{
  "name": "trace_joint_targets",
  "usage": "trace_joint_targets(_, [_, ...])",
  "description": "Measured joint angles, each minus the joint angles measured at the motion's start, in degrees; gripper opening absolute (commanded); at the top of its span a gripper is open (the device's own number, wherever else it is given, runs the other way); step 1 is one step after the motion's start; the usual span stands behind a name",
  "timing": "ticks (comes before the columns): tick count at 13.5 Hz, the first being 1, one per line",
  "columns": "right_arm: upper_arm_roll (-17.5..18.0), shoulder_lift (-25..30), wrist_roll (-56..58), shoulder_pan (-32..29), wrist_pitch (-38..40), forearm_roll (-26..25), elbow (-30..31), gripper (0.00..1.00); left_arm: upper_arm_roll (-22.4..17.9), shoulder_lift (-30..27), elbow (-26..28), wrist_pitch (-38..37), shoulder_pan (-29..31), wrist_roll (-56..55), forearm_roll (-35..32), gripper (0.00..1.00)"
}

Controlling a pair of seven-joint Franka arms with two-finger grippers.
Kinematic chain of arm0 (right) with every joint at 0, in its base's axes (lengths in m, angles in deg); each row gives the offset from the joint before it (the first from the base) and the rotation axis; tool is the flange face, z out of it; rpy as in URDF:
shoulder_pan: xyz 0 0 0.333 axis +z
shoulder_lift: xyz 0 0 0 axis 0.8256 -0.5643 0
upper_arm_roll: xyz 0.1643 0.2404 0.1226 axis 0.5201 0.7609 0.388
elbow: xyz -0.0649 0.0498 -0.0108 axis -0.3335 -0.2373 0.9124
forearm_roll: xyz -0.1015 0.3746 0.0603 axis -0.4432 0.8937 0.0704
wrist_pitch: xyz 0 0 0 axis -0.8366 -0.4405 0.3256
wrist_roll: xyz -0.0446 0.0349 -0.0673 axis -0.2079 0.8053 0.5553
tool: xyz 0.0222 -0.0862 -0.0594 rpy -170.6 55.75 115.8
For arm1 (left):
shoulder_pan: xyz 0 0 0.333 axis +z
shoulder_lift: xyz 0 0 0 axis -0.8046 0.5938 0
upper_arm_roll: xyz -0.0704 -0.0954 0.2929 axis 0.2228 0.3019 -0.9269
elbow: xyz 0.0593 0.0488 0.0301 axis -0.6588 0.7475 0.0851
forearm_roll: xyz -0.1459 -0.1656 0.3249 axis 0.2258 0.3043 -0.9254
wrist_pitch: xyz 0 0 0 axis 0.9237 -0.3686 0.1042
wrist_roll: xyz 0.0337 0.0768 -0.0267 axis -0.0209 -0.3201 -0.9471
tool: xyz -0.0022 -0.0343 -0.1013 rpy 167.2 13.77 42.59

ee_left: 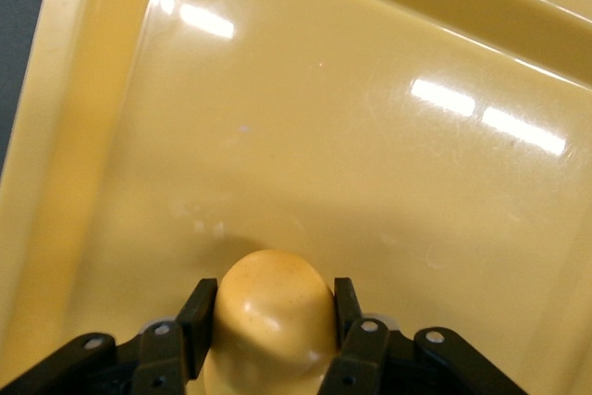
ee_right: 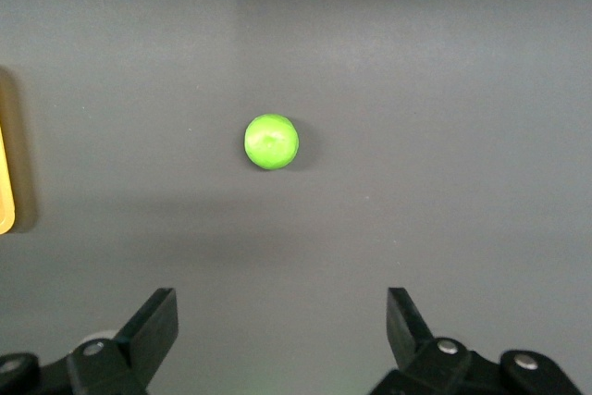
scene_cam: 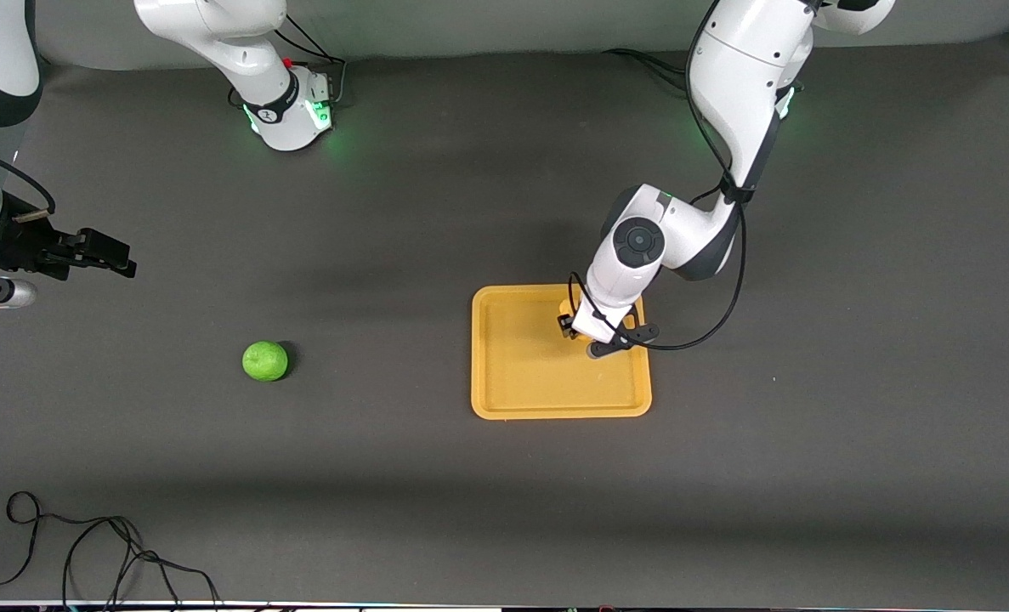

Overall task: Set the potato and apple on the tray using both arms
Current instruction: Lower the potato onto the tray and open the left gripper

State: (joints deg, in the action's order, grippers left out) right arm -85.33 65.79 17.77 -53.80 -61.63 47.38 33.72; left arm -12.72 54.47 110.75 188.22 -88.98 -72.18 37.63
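I should release the potato, now low over the inner part of the tray, from my left gripper on the bottom of the tray, toward the edge (scene_cam: 599, 336) (ee_left: 227, 270) farthest from the green apple.
The orange-yellow tray (scene_cam: 530, 374) lies mid-table. My left gripper (scene_cam: 570, 318) is low over the back half of the tray, a little right of centre, shut on the pale yellow potato (ee_left: 273, 307). The potato's tip hangs just above the tray floor (ee_left: 370, 154), and I cannot tell whether it touches. In the front view only a sliver of the potato (scene_cam: 565, 305) shows beside the hand. The green apple (scene_cam: 265, 361) sits on the table toward the right arm's end and shows in the right wrist view (ee_right: 271, 141). My right gripper (scene_cam: 106, 253) (ee_right: 282, 330) is open and empty, in the air above the table apart from the apple.
The dark table mat (scene_cam: 810, 442) spreads all round the tray. A loose black cable (scene_cam: 87, 552) lies at the near corner on the right arm's end. The tray's edge (ee_right: 5, 182) shows in the right wrist view. Both arm bases (scene_cam: 291, 110) stand along the table's back edge.
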Motion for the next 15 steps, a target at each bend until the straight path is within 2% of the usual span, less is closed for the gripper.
trace_joint_targets(9, [0.0, 0.0, 0.0, 0.0, 0.0, 0.0, 0.0, 1.00, -0.8, 0.1, -0.3, 0.1, 2.4, 2.3, -0.1, 0.39])
trace_joint_targets(10, [0.0, 0.0, 0.0, 0.0, 0.0, 0.0, 0.0, 1.00, -0.8, 0.1, -0.4, 0.1, 2.4, 2.3, -0.1, 0.58])
trace_joint_targets(11, [0.0, 0.0, 0.0, 0.0, 0.0, 0.0, 0.0, 1.00, -0.8, 0.2, -0.4, 0.1, 2.5, 2.3, -0.1, 0.91])
trace_joint_targets(12, [0.0, 0.0, 0.0, 0.0, 0.0, 0.0, 0.0, 1.00, -0.8, 0.3, -0.5, 0.1, 2.5, 2.3, -0.1, 0.99])
trace_joint_targets(15, [0.0, 0.0, 0.0, 0.0, 0.0, 0.0, 0.0, 1.00, -0.8, 0.7, -1.1, 0.1, 2.5, 2.3, -0.1, 0.99])
